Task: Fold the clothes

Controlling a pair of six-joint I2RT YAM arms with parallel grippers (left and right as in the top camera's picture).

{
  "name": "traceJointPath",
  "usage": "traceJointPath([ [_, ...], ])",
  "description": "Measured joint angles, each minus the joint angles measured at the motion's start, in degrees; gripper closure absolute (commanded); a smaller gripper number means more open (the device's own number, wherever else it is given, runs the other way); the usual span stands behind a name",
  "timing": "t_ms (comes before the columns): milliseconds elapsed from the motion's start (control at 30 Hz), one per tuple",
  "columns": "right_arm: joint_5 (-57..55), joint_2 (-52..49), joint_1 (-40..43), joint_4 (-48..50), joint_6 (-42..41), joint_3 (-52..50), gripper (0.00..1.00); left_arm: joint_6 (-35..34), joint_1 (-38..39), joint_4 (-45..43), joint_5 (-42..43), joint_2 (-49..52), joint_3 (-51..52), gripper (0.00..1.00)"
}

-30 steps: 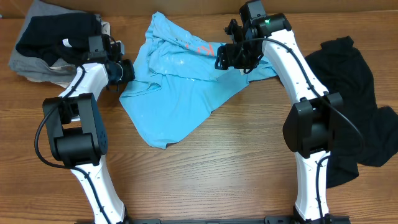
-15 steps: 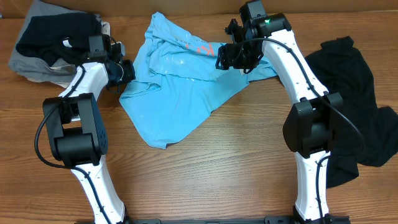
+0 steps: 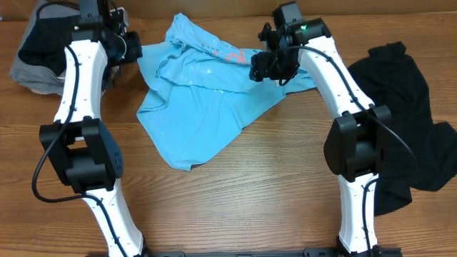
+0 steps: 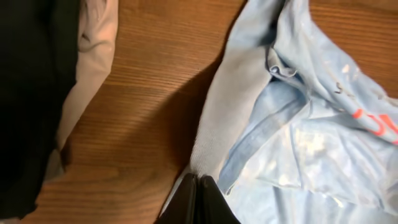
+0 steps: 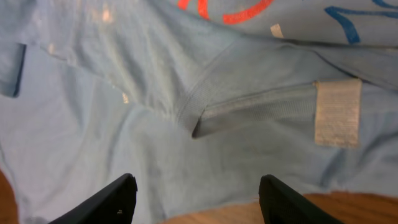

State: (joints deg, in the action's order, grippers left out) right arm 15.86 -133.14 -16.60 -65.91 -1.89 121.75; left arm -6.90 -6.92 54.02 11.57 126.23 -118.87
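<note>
My left gripper is holding only a corner of the bunched-up light blue T-shirt, so next my right gripper grips near its label (image 5: 337, 112) to help spread it.
The light blue T-shirt (image 3: 207, 100) lies crumpled at the table's middle back, with red and blue lettering (image 3: 232, 56) near its top. My left gripper (image 3: 134, 50) is at the shirt's far left corner. In the left wrist view the gripper (image 4: 198, 180) is shut on a fold of the shirt's edge (image 4: 230, 112). My right gripper (image 3: 265, 66) hovers open over the shirt's upper right. In the right wrist view the gripper's open fingers are over plain blue cloth, with a beige label off to the right. A black garment (image 3: 403, 100) lies at the right.
A pile of black and grey clothes (image 3: 43, 50) sits at the back left corner, close beside my left gripper; it also shows in the left wrist view (image 4: 37, 93). Bare wood table (image 3: 235, 200) lies in front of the shirt.
My left arm has swung from the shirt's left side toward the back, carrying the shirt's left edge with it and spreading that corner. The right arm has barely moved.
</note>
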Motion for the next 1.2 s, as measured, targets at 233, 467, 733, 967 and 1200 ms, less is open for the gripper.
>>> traceJointPath([
  [233, -3.8, 0.0, -2.6, 9.8, 0.4, -10.2, 0.3, 0.7, 0.0, 1.7, 0.0, 0.0, -1.1, 0.96],
  [467, -8.3, 0.0, -6.7, 20.5, 2.5, -15.4, 0.33, 0.9, 0.0, 2.2, 0.0, 0.0, -1.1, 0.96],
  [733, -10.1, 0.0, -6.9, 25.6, 4.8, -16.9, 0.6, 1.1, 0.0, 2.9, -0.3, 0.0, -1.1, 0.96],
  [967, -10.1, 0.0, -6.7, 26.1, 4.9, -17.1, 0.75, 1.1, 0.0, 3.3, -0.7, 0.0, -1.1, 0.96],
  [1200, -10.1, -0.1, -6.7, 24.5, 5.0, -17.1, 0.48, 1.1, 0.0, 3.9, -0.9, 0.0, -1.1, 0.96],
])
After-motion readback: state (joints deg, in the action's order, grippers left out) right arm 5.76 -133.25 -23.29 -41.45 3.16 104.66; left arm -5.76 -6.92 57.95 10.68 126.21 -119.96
